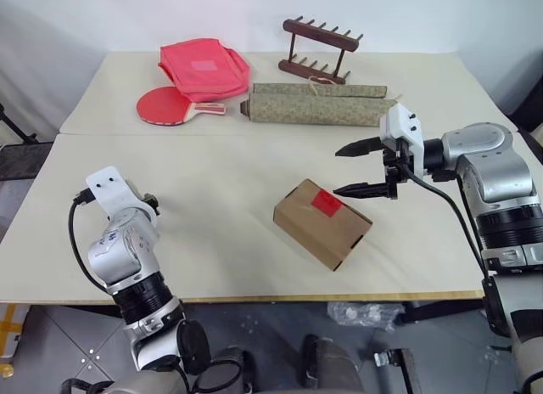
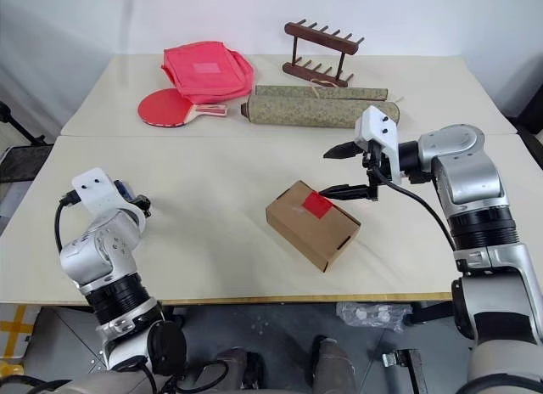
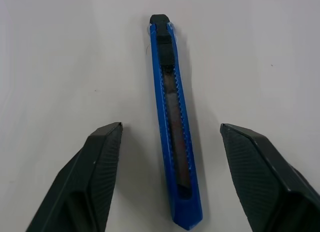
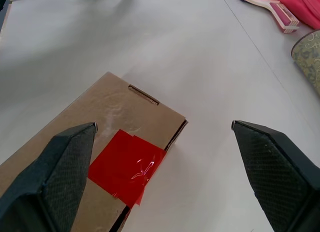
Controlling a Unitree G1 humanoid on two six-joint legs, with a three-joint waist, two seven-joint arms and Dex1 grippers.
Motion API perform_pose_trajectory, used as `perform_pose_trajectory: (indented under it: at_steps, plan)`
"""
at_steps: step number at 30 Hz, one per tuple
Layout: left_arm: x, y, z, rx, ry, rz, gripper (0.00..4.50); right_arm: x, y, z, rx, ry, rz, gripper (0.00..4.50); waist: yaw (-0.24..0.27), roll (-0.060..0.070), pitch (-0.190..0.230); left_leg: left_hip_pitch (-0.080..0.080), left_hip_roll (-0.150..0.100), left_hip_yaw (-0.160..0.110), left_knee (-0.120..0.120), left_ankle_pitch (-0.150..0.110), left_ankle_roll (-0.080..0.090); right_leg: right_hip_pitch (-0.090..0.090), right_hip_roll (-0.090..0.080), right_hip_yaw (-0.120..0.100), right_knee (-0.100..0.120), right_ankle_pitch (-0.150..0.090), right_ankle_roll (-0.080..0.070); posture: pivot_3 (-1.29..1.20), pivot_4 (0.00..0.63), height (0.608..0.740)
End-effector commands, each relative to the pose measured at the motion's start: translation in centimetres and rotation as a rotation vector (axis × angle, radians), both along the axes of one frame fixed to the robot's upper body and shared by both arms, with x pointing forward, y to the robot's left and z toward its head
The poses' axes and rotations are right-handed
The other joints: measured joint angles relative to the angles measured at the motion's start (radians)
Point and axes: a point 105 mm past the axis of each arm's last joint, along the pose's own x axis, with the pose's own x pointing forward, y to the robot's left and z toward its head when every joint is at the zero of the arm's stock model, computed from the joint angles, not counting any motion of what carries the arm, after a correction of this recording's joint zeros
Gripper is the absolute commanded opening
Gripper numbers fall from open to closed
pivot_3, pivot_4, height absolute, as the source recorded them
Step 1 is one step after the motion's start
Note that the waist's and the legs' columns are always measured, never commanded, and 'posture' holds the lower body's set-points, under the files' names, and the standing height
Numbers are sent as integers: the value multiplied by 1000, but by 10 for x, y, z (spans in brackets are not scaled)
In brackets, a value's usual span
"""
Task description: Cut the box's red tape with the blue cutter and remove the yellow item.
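Observation:
The middle of the blue cutter slants between the left gripper's open fingers, so the robot should turn that gripper in line and grip closer to the cutter's pointed blue end (image 3: pixel 183 199).
The blue cutter (image 3: pixel 173 132) lies flat on the pale table. My left gripper (image 3: pixel 170 127) is open, with one finger on each side of the cutter and neither touching it. The brown box (image 1: pixel 322 228) sits right of centre near the table's front, its red tape (image 1: pixel 327 204) facing up across the flap seam. Just above and behind the box's taped end hovers my right gripper (image 1: pixel 346 170), open wide with nothing between its fingers. The wrist view of that arm looks down on the red tape (image 4: pixel 127 167). Something yellow is down beside the table's front, at the left.
At the back of the table lie a red paddle (image 1: pixel 170 105), a red zip pouch (image 1: pixel 204 67), a rolled greenish mat (image 1: pixel 318 105) and a wooden peg rack (image 1: pixel 318 50). The table's front edge (image 1: pixel 280 299) runs close below the box.

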Motion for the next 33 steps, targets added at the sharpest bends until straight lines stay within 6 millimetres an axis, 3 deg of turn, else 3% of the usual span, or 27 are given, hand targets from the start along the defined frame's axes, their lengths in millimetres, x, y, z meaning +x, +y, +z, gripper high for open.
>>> perform_pose_trajectory:
  at_steps: [1, 3, 8, 9, 10, 17, 31, 33]
  plan:
    - [-5, 3, -15, -38, 59, 10, 2974, 0, -4, 19, 6, -67, -1, 4500, -1, 0, 0, 1, 0, 0, 0, 0, 0, 0, 0, 0, 0, 0, 0, 0, 150, 740]
    - [-8, 4, -17, -38, 76, 18, 2974, 0, -5, 20, 5, -69, -1, 4500, -1, 0, 0, 1, 0, 1, -1, 0, 0, 0, 0, 1, 0, 0, 0, 0, 150, 740]
    - [-16, 7, -23, -40, 121, 42, 1884, 1, -5, 21, 3, -75, -4, 4500, -1, 1, 0, 2, 0, 2, -1, 0, 0, 0, 0, 2, 0, 0, 0, 0, 150, 740]
    - [-17, 7, -24, -41, 128, 41, 1884, 2, -5, 21, 2, -76, -4, 4500, -1, 1, 0, 2, 0, 2, -1, 0, 0, 0, 0, 2, 0, 0, 0, 0, 150, 740]
    - [-19, 7, -25, -47, 136, 53, 1491, 2, -5, 21, 2, -77, -4, 4500, -1, 1, 0, 2, 0, 2, -1, 0, 0, 0, 0, 2, 0, 0, 0, 0, 150, 740]
    - [-24, 7, -29, -58, 162, 65, 18, 3, -4, 22, 3, -84, -4, 4500, 0, 1, -1, 2, 0, 3, -2, 0, 0, 0, 0, 2, 0, 0, 0, 0, 150, 740]
    - [-25, 13, -18, 39, 188, 12, 18, 4, -3, 19, 5, -78, -10, 4500, -1, 1, -1, 2, 0, 3, -2, 0, 0, -1, 0, 3, 0, 0, 0, 0, 150, 740]
    - [-24, 12, -17, 31, 170, 18, 643, 4, -2, 18, 7, -78, -12, 4500, -1, 1, -1, 2, 0, 3, -2, 0, 0, -1, 0, 3, 0, 0, 0, 0, 150, 740]
